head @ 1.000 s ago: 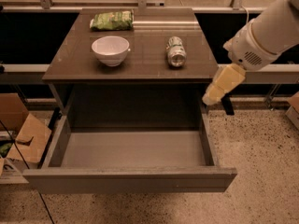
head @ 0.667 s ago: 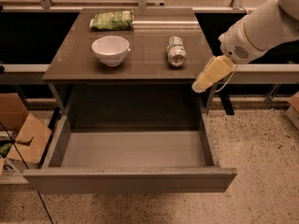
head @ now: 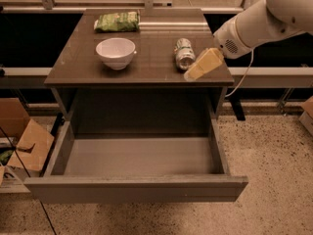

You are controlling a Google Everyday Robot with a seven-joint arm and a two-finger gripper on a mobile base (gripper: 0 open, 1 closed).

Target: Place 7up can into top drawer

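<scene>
My gripper closes next on the 7up can's front end (head: 186, 60), nearest the table's front edge.
The 7up can (head: 183, 53) lies on its side on the right part of the dark brown table (head: 83, 62), its silver end facing the front. My gripper (head: 191, 73) hangs just right of and in front of the can, close to it, near the table's front right corner. The white arm reaches in from the upper right. The top drawer (head: 137, 155) is pulled out wide below the table, and nothing lies on its grey floor.
A white bowl (head: 116, 52) stands left of the can. A flat green snack bag (head: 117, 21) lies at the table's back. Cardboard boxes (head: 24, 141) sit on the floor at the left. A cable (head: 242, 80) hangs behind the arm.
My gripper has moved left, from beside the table's right edge to over its front right corner, close to the can. The can has not moved.
</scene>
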